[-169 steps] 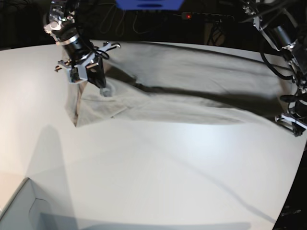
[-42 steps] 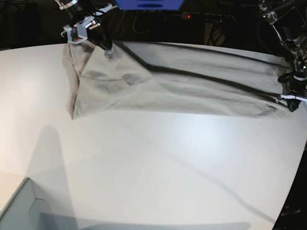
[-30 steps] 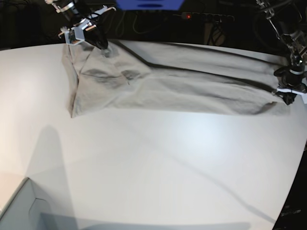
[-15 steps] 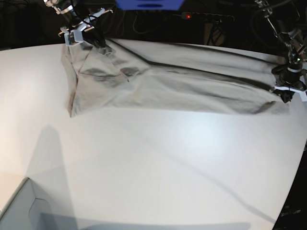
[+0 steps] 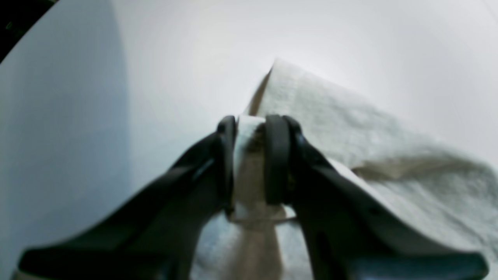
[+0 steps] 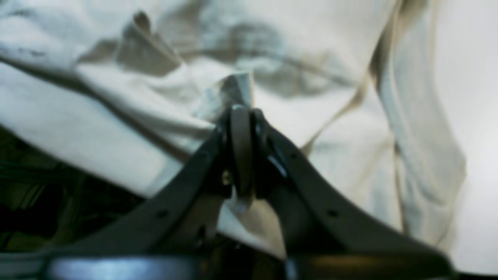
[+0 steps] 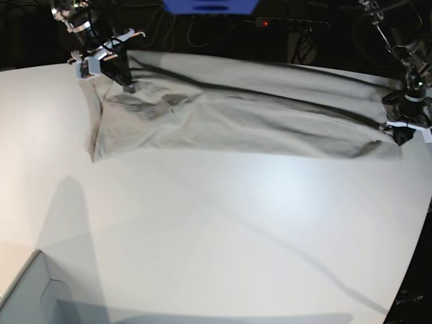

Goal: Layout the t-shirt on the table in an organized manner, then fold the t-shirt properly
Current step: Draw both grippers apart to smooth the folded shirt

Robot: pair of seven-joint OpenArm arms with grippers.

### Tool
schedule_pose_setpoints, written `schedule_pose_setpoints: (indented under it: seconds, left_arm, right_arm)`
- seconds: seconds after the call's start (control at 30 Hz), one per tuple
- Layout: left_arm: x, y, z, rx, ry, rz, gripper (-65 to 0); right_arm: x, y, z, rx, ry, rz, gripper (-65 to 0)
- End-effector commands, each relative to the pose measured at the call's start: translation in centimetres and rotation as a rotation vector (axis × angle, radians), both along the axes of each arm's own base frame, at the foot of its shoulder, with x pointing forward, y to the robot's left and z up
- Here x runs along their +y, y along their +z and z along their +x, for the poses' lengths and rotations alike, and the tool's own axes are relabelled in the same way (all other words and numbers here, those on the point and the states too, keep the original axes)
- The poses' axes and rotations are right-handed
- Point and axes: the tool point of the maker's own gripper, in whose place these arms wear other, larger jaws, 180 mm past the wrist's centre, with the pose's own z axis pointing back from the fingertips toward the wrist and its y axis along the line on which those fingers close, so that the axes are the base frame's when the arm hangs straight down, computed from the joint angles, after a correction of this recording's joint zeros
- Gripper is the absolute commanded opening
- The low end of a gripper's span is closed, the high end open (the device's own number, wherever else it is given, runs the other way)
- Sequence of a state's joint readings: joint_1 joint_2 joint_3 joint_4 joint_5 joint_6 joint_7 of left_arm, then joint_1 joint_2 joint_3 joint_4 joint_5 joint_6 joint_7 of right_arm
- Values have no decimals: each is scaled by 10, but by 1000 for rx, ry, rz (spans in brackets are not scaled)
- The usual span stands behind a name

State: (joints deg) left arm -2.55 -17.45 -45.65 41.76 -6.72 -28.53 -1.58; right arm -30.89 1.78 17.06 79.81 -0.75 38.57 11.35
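Observation:
I have an upper fold of the t-shirt bunched between the fingers of my left gripper, so next I will open them and grip that same fold again before spreading the t-shirt.
The light grey-beige t-shirt (image 7: 229, 118) lies stretched in a long band across the far part of the white table (image 7: 223, 229). My right gripper (image 7: 128, 86), on the base view's left, is shut on a bunched fold at the shirt's left end. In the right wrist view the gripper (image 6: 241, 112) pinches cloth of the shirt (image 6: 311, 46). My left gripper (image 7: 405, 131), on the base view's right, is shut on the shirt's right end. In the left wrist view the gripper (image 5: 251, 128) pinches a fold of the shirt (image 5: 350, 128) low over the table (image 5: 155, 58).
A pale grey box corner (image 7: 30, 297) sits at the front left. Behind the table's far edge are a blue object (image 7: 209, 5), a power strip with a red light (image 7: 264, 23) and dark cables. The table's curved edge runs down the right side (image 7: 422, 223).
The right gripper has moved left and toward the back with its shirt end, and the shirt's left edge has shifted left. The left gripper has moved down and toward the back. The shirt lies flatter and more stretched.

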Motion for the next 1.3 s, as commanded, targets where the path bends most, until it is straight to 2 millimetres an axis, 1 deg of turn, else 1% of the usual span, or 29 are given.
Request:
schedule_pose_setpoints:
  seconds: [0.0,0.17,0.23,0.33,0.37,0.4,0.6,0.67,0.77,0.8,0.87,1.03,1.07,1.13,1.2,1.27]
  left_arm:
    - [15,16,4,-37,11,39,-516]
    - [15,15,1,-32,12,41,-509]
    - [17,14,-1,-30,18,41,-455]
    - [17,10,-11,-14,16,42,-320]
    - [16,9,-13,-11,14,42,-294]
    - [15,8,-14,-8,8,39,-286]
    - [13,5,-16,-6,13,30,-285]
    - [11,2,-17,0,10,25,-286]
    - [1,-4,-17,4,7,6,-289]
    - [-1,-6,-18,8,5,5,-296]
    - [-3,-7,-18,8,5,0,-360]
    - [-2,-4,-14,-5,10,-4,-617]
    - [-2,-4,-13,-3,8,-1,-650]
    - [0,-4,-14,-7,20,-2,-643]
    - [2,2,-12,-21,21,8,-650]
    - [5,13,-5,-48,15,31,-649]
  right_arm:
    - [2,8,0,-28,8,26,-597]
    - [3,8,1,-31,11,27,-490]
    - [4,10,5,-40,13,28,-474]
    - [4,10,6,-41,13,28,-470]
    - [4,10,6,-41,13,28,-470]
    - [4,10,6,-41,13,28,-470]
    - [4,10,6,-43,13,28,-470]
    - [4,12,10,-52,13,28,-471]
    - [4,13,14,-59,14,26,-471]
    - [4,13,14,-61,14,26,-471]
    - [4,13,15,-62,14,26,-471]
    - [4,14,16,-64,14,26,-469]
    - [4,14,16,-65,14,26,-469]
    - [4,16,21,-76,14,26,-469]
    - [4,16,25,-81,13,28,-469]
    - [4,14,27,-73,18,25,-469]
